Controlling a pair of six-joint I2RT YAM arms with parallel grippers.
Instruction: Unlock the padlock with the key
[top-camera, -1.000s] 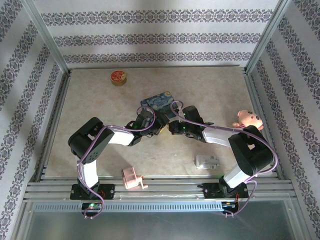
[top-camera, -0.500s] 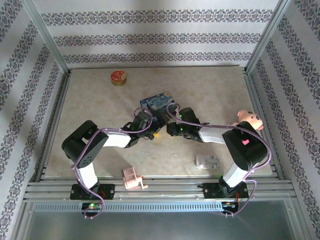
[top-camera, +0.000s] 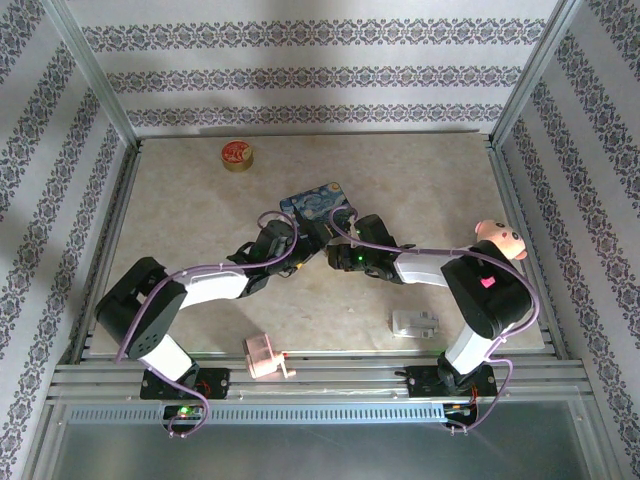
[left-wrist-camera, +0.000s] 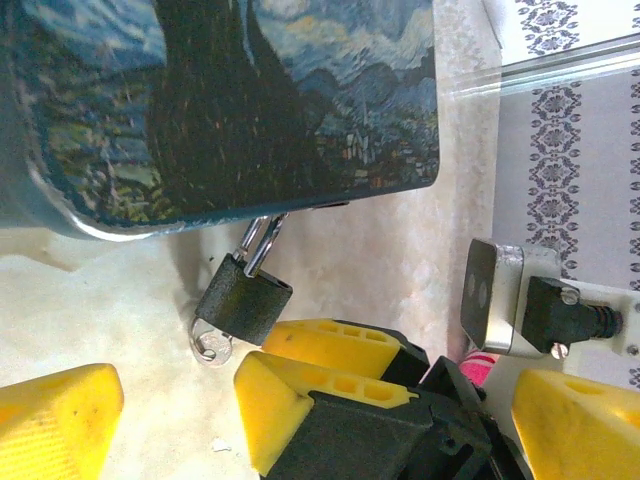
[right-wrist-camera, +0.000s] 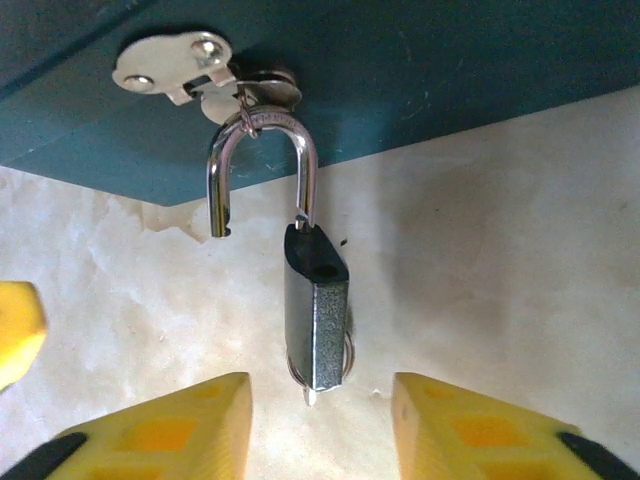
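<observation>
The padlock's open shackle hooks through the hasp, so next my right gripper takes the body (right-wrist-camera: 316, 305) and turns the shackle out while my left gripper steadies the tin.
The padlock (right-wrist-camera: 317, 318) hangs by its shackle from the hasp (right-wrist-camera: 175, 62) of the blue painted tin (top-camera: 318, 204) and rests on the table. One leg of the shackle (right-wrist-camera: 218, 205) stands free of the dark body. The key sits in the bottom of the padlock (left-wrist-camera: 243, 298), with its ring (left-wrist-camera: 210, 343) flat on the table. My right gripper (right-wrist-camera: 320, 400) is open, its yellow fingers either side of the padlock's lower end and not touching it. My left gripper (left-wrist-camera: 315, 380) is open wide just behind, and the right gripper's fingers (left-wrist-camera: 320, 352) lie between its own.
A round red and gold tin (top-camera: 237, 155) stands at the back left. A pink pig toy (top-camera: 498, 236) lies at the right edge. A pink object (top-camera: 268, 358) and a small white object (top-camera: 415, 323) lie near the front edge. Patterned walls enclose the table.
The left arm has risen and stretched out, its elbow swinging left and toward the front. Both grippers have crept slightly to the left.
</observation>
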